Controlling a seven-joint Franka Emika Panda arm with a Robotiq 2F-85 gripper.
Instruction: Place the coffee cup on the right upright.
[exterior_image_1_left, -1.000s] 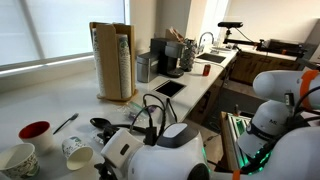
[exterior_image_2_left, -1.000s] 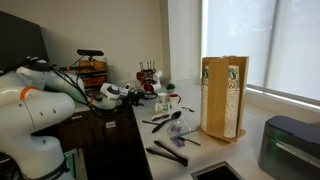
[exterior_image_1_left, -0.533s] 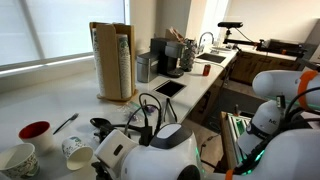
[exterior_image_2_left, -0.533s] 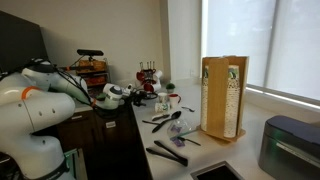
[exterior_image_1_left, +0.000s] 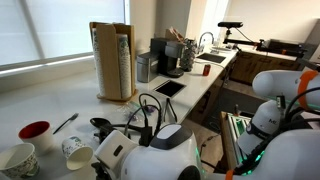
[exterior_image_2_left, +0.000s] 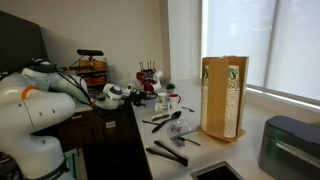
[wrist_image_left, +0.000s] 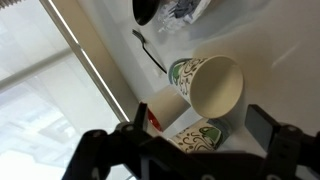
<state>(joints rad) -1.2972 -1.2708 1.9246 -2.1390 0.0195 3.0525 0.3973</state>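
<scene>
The robot's gripper will close on the coffee cup's rim (exterior_image_1_left: 80, 149) (wrist_image_left: 193, 88) at the side closest to the spoon, with one finger inside the cup's opening.
The coffee cup (exterior_image_1_left: 78, 151) is white with a faint green-grey print. It lies on its side on the white counter, left of the black ladles. In the wrist view its open mouth (wrist_image_left: 216, 86) faces the camera. My gripper (wrist_image_left: 200, 116) is open, its two dark fingers spread either side of the cup and a little short of it, holding nothing. In an exterior view the gripper (exterior_image_1_left: 101, 158) sits right beside the lying cup, mostly hidden by the wrist body (exterior_image_2_left: 112, 95). It is also in the other exterior view, where the cup can be made out.
A cream cup with darker print (exterior_image_1_left: 20, 160) stands upright to the left, also seen in the wrist view (wrist_image_left: 196, 136). A white mug with a red inside (exterior_image_1_left: 35, 131) sits behind it. A fork (exterior_image_1_left: 65, 123), black ladles (exterior_image_1_left: 101, 125) and a wooden cup dispenser (exterior_image_1_left: 112, 62) are nearby.
My gripper moved slightly toward the lying cup a second ago and has stayed still since. The cups have not moved.
</scene>
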